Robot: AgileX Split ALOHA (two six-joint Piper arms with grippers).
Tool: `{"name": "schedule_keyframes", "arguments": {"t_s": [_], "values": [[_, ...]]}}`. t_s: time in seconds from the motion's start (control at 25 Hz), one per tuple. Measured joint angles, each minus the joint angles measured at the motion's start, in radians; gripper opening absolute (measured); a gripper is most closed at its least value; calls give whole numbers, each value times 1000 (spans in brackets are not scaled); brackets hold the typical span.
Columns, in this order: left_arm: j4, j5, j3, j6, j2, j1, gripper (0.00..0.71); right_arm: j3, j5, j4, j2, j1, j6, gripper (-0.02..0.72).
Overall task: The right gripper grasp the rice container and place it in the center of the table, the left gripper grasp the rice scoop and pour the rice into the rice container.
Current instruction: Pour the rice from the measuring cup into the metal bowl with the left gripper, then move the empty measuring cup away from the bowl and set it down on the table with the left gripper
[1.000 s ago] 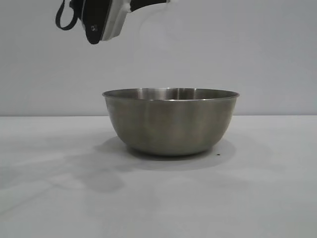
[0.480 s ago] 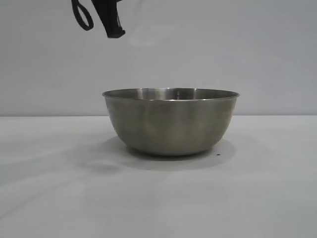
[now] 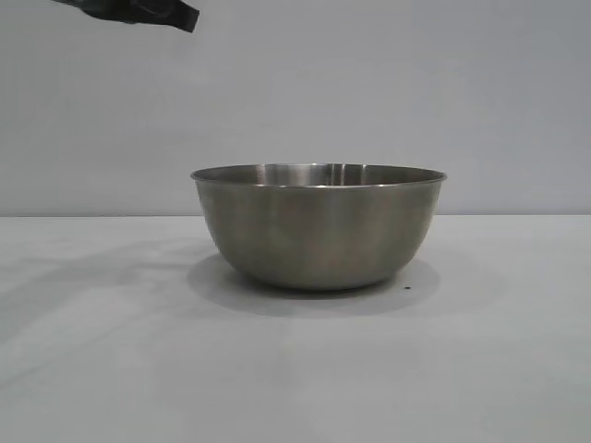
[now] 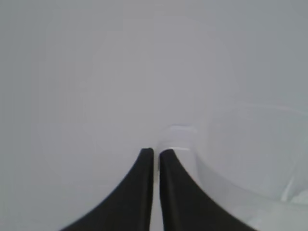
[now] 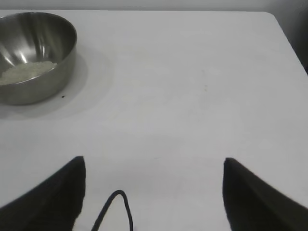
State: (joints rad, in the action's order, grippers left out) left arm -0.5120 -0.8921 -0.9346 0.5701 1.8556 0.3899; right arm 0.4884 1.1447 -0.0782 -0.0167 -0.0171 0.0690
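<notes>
Next, my left gripper sets the rice scoop down and lets it go on the bare white table [image 3: 137, 267] beside the rice container.
The rice container [image 3: 319, 231], a steel bowl, stands upright in the middle of the table [image 3: 295, 369]. In the right wrist view the bowl [image 5: 50, 82] holds a heap of rice [image 5: 26, 71]. My left gripper [image 3: 138, 11] is high above the table at the top left, left of the bowl. In its wrist view the left gripper [image 4: 156, 153] is shut on the handle of the translucent rice scoop [image 4: 250, 144]. The scoop does not show in the exterior view. My right gripper [image 5: 154, 161] is open and empty, well away from the bowl.
A small dark speck [image 3: 407, 287] lies on the table beside the bowl's base. The table's far edge and corner [image 5: 274, 14] show in the right wrist view. A thin black cable loop [image 5: 115, 207] hangs between the right fingers.
The left gripper has risen and swung left, from above the bowl's left rim to the top left corner. The scoop it holds has left the exterior view. The bowl has not moved.
</notes>
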Motion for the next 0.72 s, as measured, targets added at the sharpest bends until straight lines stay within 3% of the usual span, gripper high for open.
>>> {"name": "schedule_keyframes", "arguments": {"t_s": [0.32, 0.72], "values": [[-29, 85, 0, -94, 87, -53, 0, 0, 0, 0, 0, 0, 0, 529], [-17, 86, -2, -144, 216, -58, 0, 0, 0, 0, 0, 0, 0, 529]]}}
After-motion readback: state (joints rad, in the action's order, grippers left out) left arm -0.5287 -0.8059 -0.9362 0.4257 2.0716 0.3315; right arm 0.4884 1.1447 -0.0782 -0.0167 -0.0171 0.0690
